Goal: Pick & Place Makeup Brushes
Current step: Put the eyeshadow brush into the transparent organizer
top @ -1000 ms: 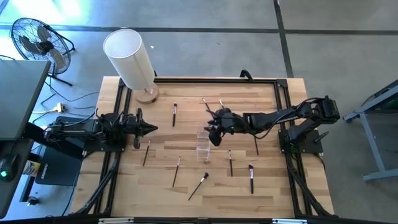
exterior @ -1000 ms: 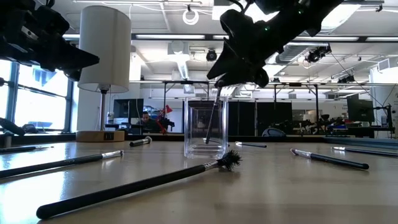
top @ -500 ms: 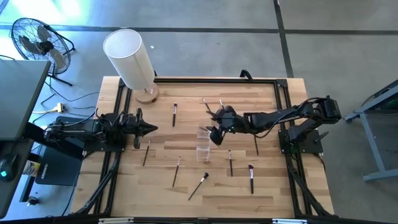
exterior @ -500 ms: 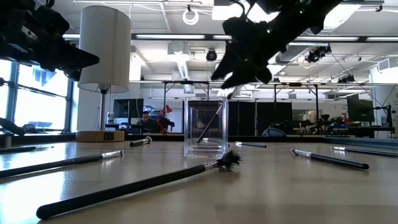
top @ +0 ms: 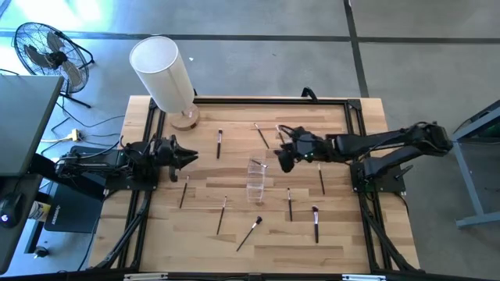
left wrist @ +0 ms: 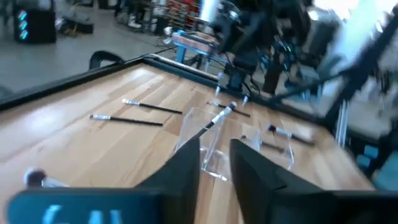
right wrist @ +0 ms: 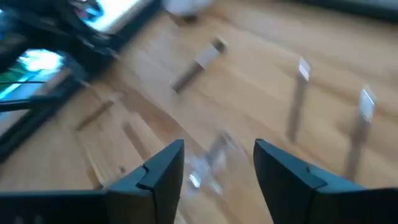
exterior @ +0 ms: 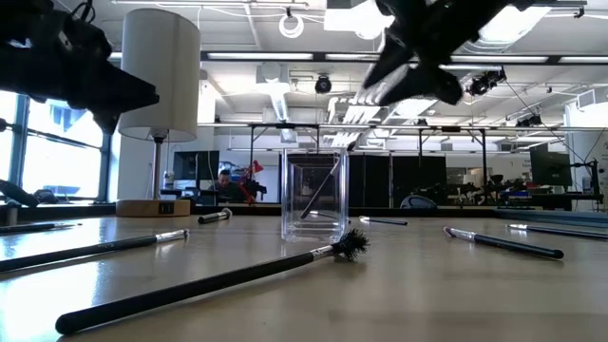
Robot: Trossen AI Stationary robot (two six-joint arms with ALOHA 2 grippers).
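Observation:
Next, my left gripper closes on the brush's end (top: 187,179) toward the white lamp, so that it takes the makeup brush lying closest to this gripper.
A small clear cup (top: 255,178) stands near the table's middle. One makeup brush (exterior: 324,188) leans inside it, its upper end over the rim; the left wrist view shows this brush (left wrist: 217,119) too. Several other brushes lie flat on the wood, among them one (top: 219,144) beyond the cup, one (top: 248,232) near the front and one (top: 316,224) to the right. My right gripper (top: 283,160) hovers open just right of the cup and above it (right wrist: 217,155). My left gripper (top: 185,155) waits at the table's left side with its fingers slightly apart (left wrist: 215,168), holding nothing.
A white lamp (top: 165,72) on a wooden base stands at the far left corner. A black metal frame (top: 273,101) runs along the table's edges. Bare wood lies between the scattered brushes, mostly at the near edge. A fan (top: 43,48) stands off the table.
My right gripper held a brush upright in the cup, let it go, then rose and drew back toward the table's right. The brush tipped over and now leans against the cup's rim. My left gripper has shifted slightly toward the far edge.

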